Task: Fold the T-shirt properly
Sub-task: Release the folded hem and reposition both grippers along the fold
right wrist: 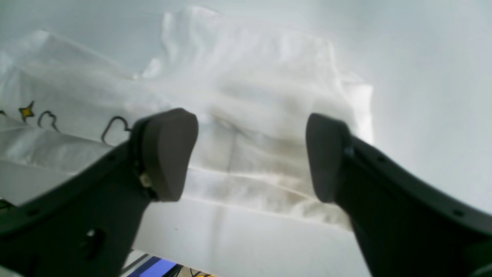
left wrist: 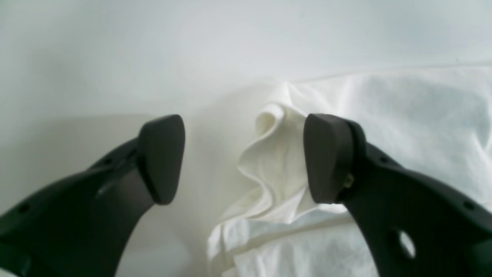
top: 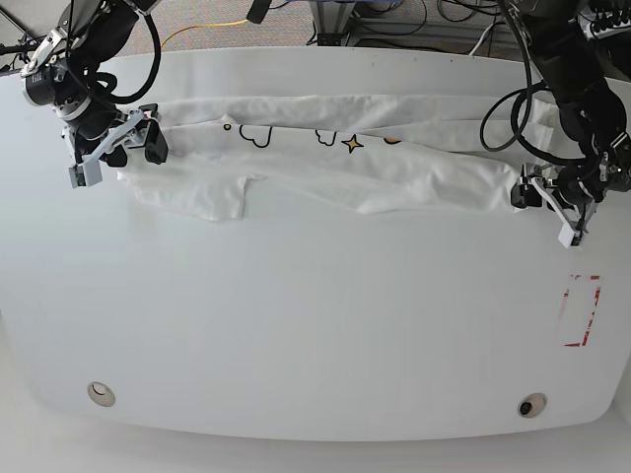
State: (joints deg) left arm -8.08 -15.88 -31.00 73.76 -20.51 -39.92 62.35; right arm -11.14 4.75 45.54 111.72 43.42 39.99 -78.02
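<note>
The T-shirt's corner curls between my open left fingers, so they should pinch the T-shirt end's edge point(left wrist: 272, 168) and pull it flat before more folding.
The white T-shirt point(top: 325, 163) lies as a long band across the far part of the table, with clouds and a yellow star point(top: 350, 144) showing along its upper strip. My right gripper point(top: 123, 148) hovers at the shirt's left end in the base view. In its wrist view this gripper point(right wrist: 248, 156) is open over wrinkled white cloth point(right wrist: 250, 57). My left gripper point(top: 537, 192) is at the shirt's other end. Its wrist view shows this gripper point(left wrist: 244, 159) open, with a bunched corner of the shirt point(left wrist: 276, 157) lying between the fingers, not pinched.
The white table point(top: 315, 325) stretches wide in front of the shirt. A red-outlined rectangle point(top: 582, 310) is marked near its right edge, and two round holes point(top: 99, 394) sit near the front. Cables point(top: 394, 20) lie on the floor beyond the far edge.
</note>
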